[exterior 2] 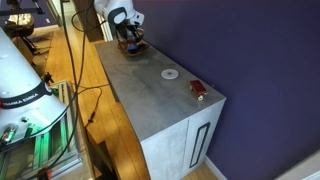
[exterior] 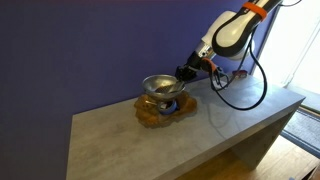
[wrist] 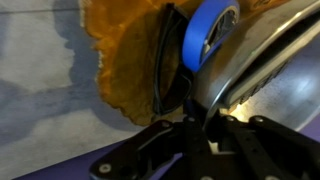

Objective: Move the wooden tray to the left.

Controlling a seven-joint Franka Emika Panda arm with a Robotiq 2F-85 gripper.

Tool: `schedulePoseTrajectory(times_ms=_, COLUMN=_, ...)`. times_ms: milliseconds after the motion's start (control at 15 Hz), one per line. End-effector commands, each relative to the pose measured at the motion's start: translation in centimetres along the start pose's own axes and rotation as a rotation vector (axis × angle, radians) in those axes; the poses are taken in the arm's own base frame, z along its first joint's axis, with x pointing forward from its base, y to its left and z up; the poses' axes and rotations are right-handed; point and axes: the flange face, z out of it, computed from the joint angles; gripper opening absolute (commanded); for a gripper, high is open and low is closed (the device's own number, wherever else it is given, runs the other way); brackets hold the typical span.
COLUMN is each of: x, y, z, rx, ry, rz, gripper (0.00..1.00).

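The robot's gripper needs to release the metal bowl on the grey table (exterior: 254, 80) beyond the white disc, near the blue wall. The metal bowl now sits tilted over the tray.
The wooden tray (exterior: 152, 112) is an orange-brown dish lying on the grey table near the wall. It fills the upper middle of the wrist view (wrist: 125, 60). A blue tape roll (wrist: 205, 35) lies on it. The shiny metal bowl (exterior: 160, 87) sits tilted over the tray. My gripper (exterior: 186, 72) reaches in from the right and is shut on the bowl's rim, which passes between the fingers in the wrist view (wrist: 197, 112). In an exterior view the gripper (exterior 2: 133, 38) hides only a small part of the bowl.
The grey table (exterior: 200, 135) stands against a dark blue wall. A small flat white disc (exterior 2: 170, 73) and a small red object (exterior 2: 198, 90) lie further along the tabletop. Black cables (exterior: 245, 90) hang by the arm.
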Motion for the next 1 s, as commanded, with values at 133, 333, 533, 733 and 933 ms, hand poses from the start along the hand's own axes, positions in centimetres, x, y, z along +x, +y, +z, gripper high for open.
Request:
schedulePoseTrajectory(times_ms=133, x=-3.9, y=5.1, z=-8.3, rx=-0.048, ry=0.072, rz=0.218, gripper=0.02)
schedulePoseTrajectory(times_ms=333, x=-2.6, y=4.7, z=-5.4, rx=-0.048, ry=0.033, rz=0.149, gripper=0.07)
schedulePoseTrajectory(times_ms=533, x=-2.8, y=5.3, z=-5.2, rx=-0.075, ry=0.051, rz=0.139, gripper=0.02)
schedulePoseTrajectory(times_ms=733, x=-2.6, y=10.1, z=-8.9, rx=-0.122, ry=0.136, rz=0.23, gripper=0.02)
schedulePoseTrajectory(times_ms=933, x=-3.3, y=14.4, z=-12.5, rx=-0.161, ry=0.233, rz=0.33, gripper=0.02)
